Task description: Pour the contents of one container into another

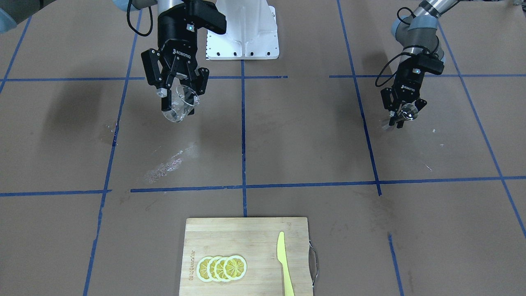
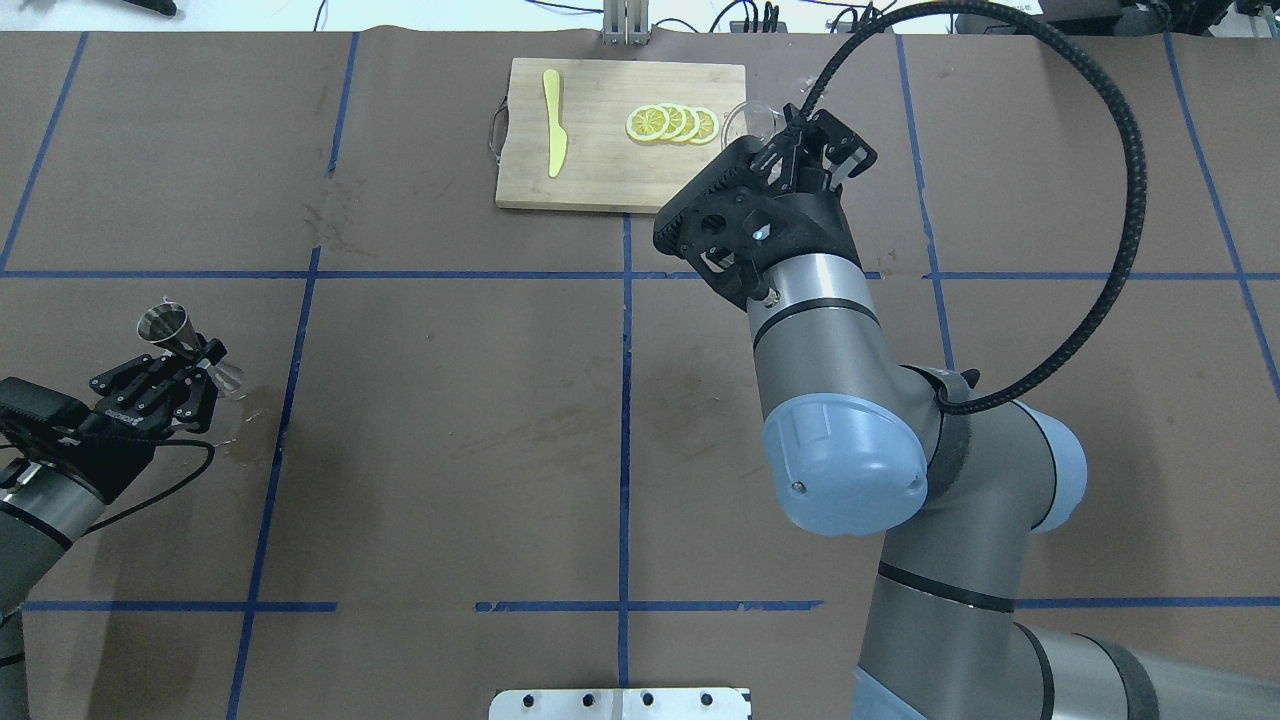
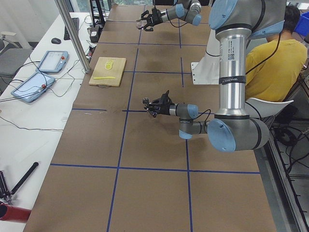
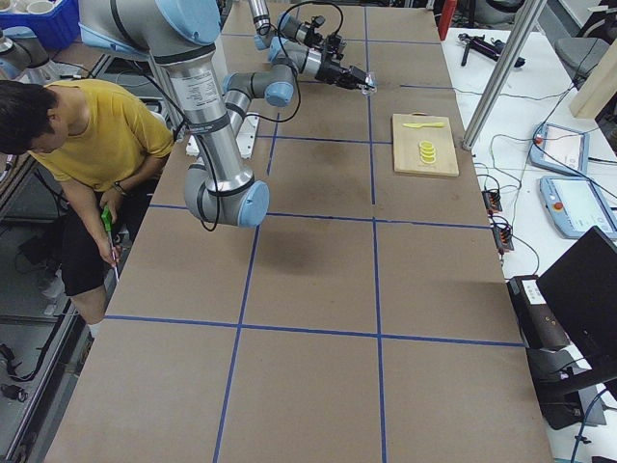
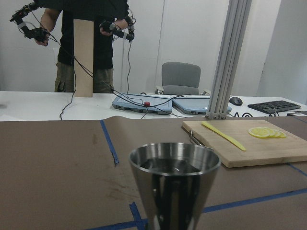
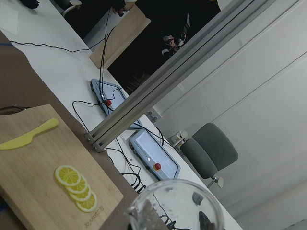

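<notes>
I need to let go of the silver jigger, now far across from the cup, with my left gripper on the brown paper [image 1: 376,124], beside the nearest long blue tape line.
My right gripper [image 1: 181,96] is shut on the clear glass cup [image 1: 180,107]. It holds the cup tilted, well above the table, on the front-facing view's left. The overhead view shows that gripper [image 2: 812,142] beside the cutting board, with the cup's rim [image 2: 748,118] poking out. In the right wrist view the cup's mouth [image 6: 178,207] fills the bottom edge. My left gripper [image 1: 400,116] is shut on the silver jigger [image 1: 409,112], far across the table from the cup. The jigger [image 2: 166,326] stands out past the left gripper [image 2: 196,366], and its open cone [image 5: 173,178] looks upright in the left wrist view.
A wooden cutting board [image 1: 246,236] at the table's far edge carries several lemon slices [image 1: 222,268] and a yellow plastic knife [image 1: 283,263]. Light cast through the glass makes a bright patch [image 1: 168,166] on the brown paper below the cup. The white base plate [image 1: 242,39] sits between the arms. A person in yellow [image 4: 87,125] crouches beside the table.
</notes>
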Motion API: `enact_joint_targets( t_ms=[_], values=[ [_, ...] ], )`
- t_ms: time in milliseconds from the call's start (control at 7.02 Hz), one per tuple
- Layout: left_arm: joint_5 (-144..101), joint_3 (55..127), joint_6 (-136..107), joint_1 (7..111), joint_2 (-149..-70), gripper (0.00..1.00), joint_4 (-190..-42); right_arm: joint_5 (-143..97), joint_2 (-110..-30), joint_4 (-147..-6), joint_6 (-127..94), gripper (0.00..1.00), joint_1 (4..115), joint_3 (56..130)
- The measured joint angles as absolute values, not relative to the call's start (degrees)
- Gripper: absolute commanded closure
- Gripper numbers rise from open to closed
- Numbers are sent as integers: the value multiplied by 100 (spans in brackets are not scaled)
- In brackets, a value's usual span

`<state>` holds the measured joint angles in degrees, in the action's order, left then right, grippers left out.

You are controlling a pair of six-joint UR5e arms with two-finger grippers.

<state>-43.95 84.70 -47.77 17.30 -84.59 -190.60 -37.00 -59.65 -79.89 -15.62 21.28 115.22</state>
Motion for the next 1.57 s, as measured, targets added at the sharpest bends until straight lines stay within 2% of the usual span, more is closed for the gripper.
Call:
enact_joint_targets(
  t_ms=[855,1567],
  values=[
    [-3320,8284,-4816,1024,-8578,100,-18935,-3678,-5961,-7989,-1556,100,2135,11531],
    [-3114,8090,-4811,827,-8792,86,-18938,-3665,-5968,-7989,-1556,100,2136,11531]
  ],
)
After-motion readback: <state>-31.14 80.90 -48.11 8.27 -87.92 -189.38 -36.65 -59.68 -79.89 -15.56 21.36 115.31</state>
